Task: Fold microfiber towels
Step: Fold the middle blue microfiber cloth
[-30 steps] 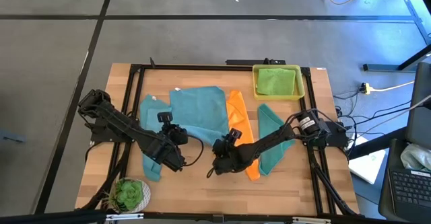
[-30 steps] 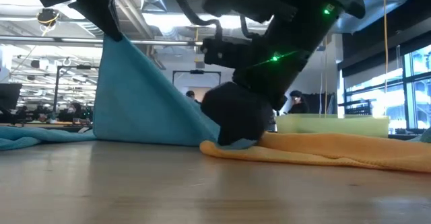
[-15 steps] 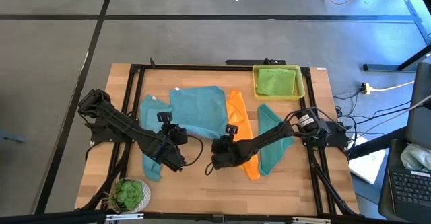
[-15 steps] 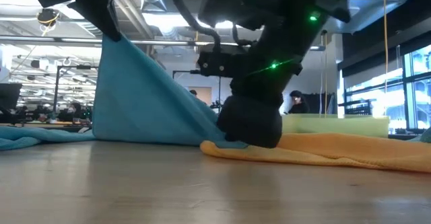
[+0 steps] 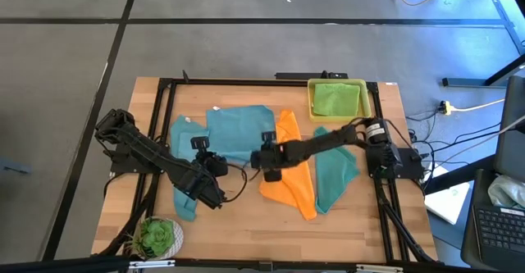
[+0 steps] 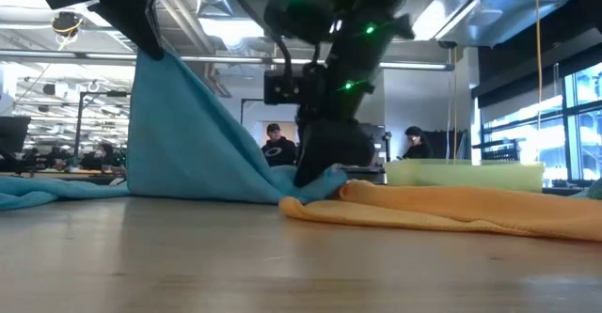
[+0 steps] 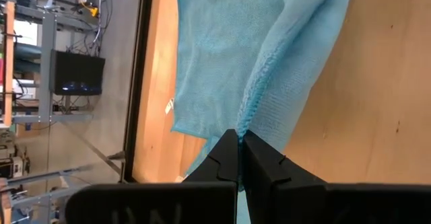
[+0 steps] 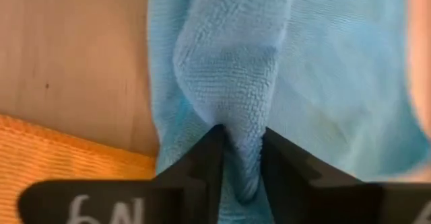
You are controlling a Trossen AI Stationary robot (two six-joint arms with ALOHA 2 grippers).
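My right gripper is holding a thick heap of the light blue towel. It should open and pinch only the light blue towel's edge (image 8: pixel 178 126) next to the orange towel before it lifts.
A light blue towel (image 5: pixel 242 135) lies in the middle of the table, and a second light blue towel (image 5: pixel 182 138) lies to its left. My left gripper (image 5: pixel 199 193) is shut on light blue cloth (image 6: pixel 179 134) that slopes from it down to the table. My right gripper (image 5: pixel 267 160) is shut on a bunch of light blue cloth at the middle towel's near right corner. An orange towel (image 5: pixel 291 175) and a teal towel (image 5: pixel 335 170) lie flat to the right. A lime green towel (image 5: pixel 336 99) sits in the yellow tray. My left gripper pinches an edge of the light blue towel (image 7: pixel 250 120) between its two shut fingers. That edge is lifted clear, and the cloth hangs down in a slope to the table (image 6: pixel 216 186). My right gripper pinches a gathered fold of light blue cloth (image 8: pixel 236 116) between its two fingers, coming from above. The bunch sits low, just above the table beside the orange towel (image 6: pixel 324 183).
The yellow tray (image 5: pixel 361 84) stands at the far right. A small potted plant (image 5: pixel 156 236) stands at the near left corner. Bare wood lies along the table's near edge (image 5: pixel 246 232). People show in the room behind the table (image 6: pixel 275 144).
My right gripper has shut on the light blue cloth, then gone toward the table's far edge and slightly left, rising a little off the table and drawing the cloth's corner along. My left gripper has kept its hold on the lifted edge.
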